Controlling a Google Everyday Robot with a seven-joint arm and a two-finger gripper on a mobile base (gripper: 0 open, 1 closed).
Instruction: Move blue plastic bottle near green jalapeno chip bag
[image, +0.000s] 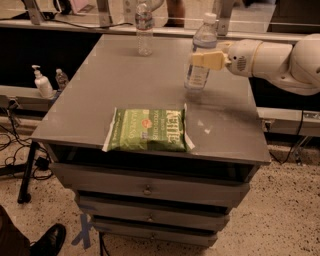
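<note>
I will set the blue plastic bottle down with my gripper next to the green jalapeno chip bag's back corner (196, 117), on the side of my arm. The bottle is now upright over the grey table.
The blue plastic bottle (200, 52) stands upright with its white cap on top, over the right middle of the grey table (100, 95). My gripper (204, 60) comes in from the right and is shut on the bottle's middle. The bottle's base is at or just above the tabletop; I cannot tell which. The green jalapeno chip bag (148, 130) lies flat near the table's front edge, a hand's length in front of and left of the bottle.
A shorter clear ribbed bottle (144, 27) stands at the table's back edge. The table has drawers (145, 189) below. A soap dispenser (41, 84) sits on a low shelf at left. A shoe (47, 241) shows on the floor at bottom left.
</note>
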